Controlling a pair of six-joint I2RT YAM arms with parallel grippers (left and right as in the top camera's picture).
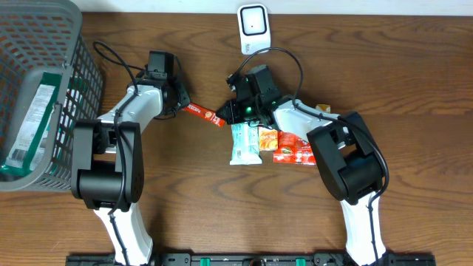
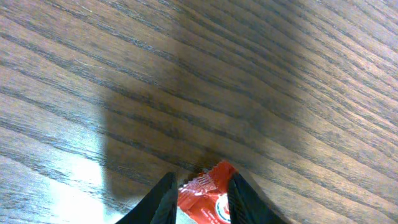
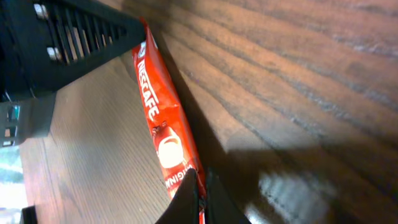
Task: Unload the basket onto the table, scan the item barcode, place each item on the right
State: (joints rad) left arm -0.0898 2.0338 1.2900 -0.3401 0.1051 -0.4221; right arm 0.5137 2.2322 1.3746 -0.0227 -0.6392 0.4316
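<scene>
Next, my right gripper takes the sachet nearer its middle [image 3: 169,148] and lifts it to hand over, because my left gripper pinches only the tip of the sachet.
A slim red Nescafe sachet [image 1: 203,113] hangs between my two grippers above the wooden table, left of centre. My left gripper [image 1: 185,106] is shut on its left end; in the left wrist view the crimped red end [image 2: 202,196] sits between the two dark fingers [image 2: 163,199]. My right gripper [image 1: 224,118] is shut on the other end; in the right wrist view the sachet [image 3: 163,134] runs down into the closed fingertips [image 3: 202,180], with the left gripper's black body [image 3: 74,43] at its far end. A white scanner [image 1: 253,22] stands at the back edge. No barcode shows.
A grey wire basket [image 1: 74,44] with a green-and-white packet [image 1: 33,122] inside fills the left side. A teal packet [image 1: 244,144] and orange and red packets [image 1: 292,148] lie under the right arm. Black cables loop by both arms.
</scene>
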